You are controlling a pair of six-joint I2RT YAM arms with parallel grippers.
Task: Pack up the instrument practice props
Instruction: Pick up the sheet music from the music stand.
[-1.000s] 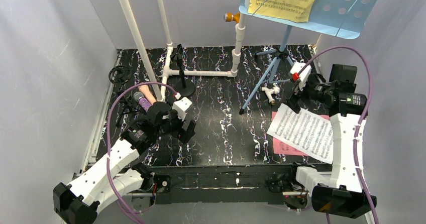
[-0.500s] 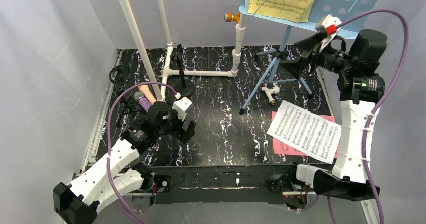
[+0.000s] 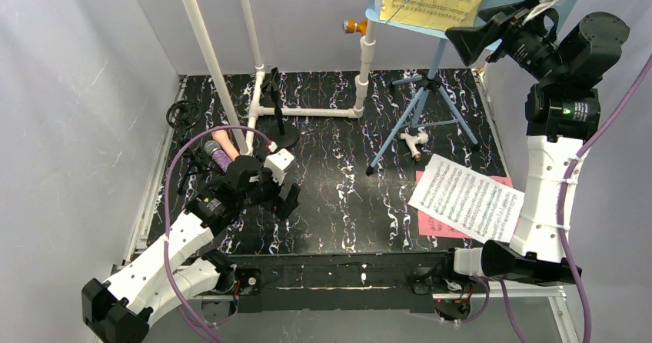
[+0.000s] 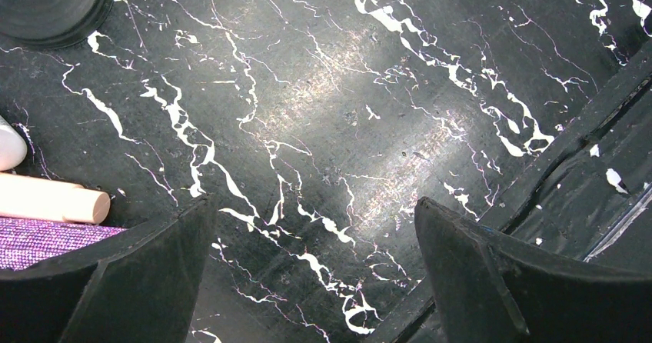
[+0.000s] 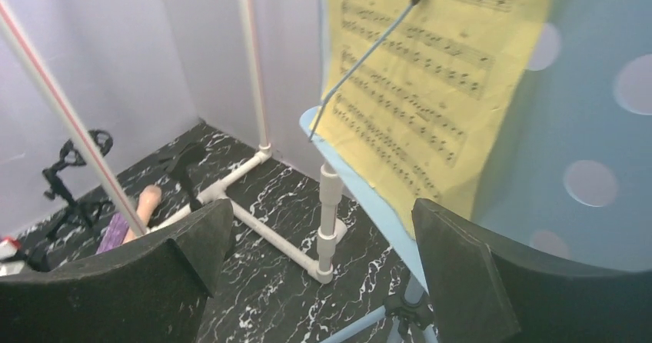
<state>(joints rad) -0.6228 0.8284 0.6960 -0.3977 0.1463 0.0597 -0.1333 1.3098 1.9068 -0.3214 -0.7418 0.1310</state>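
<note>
My right gripper will grab the lower side edge (image 3: 470,17) (image 5: 493,152) of the yellow sheet-music page, next to the bare round holes of the music rack.
The light-blue perforated music rack (image 3: 511,35) stands at the back right on a blue tripod (image 3: 419,108) and holds a yellow sheet-music page (image 3: 434,1). My right gripper (image 3: 470,39) is raised and open, level with the rack's lower edge. In the right wrist view its jaws (image 5: 321,208) stand wide apart and empty, with the yellow page (image 5: 430,89) just beyond. A white page (image 3: 467,202) lies over a pink page (image 3: 438,226). The pink microphone (image 3: 223,139) and purple microphone (image 3: 219,156) lie at the left. My left gripper (image 3: 288,197) is open and empty over the table (image 4: 314,202).
The white pipe frame (image 3: 307,112) stands at the back centre with tall poles. A black round-base mount (image 3: 281,135) stands beside it, and a black tripod mount (image 3: 183,114) stands at the far left. A small white fitting (image 3: 416,140) lies near the blue tripod. Grey walls enclose the table.
My right arm has risen from near the table at the tripod's feet up to the music rack, with the gripper open throughout. The left arm has not moved.
</note>
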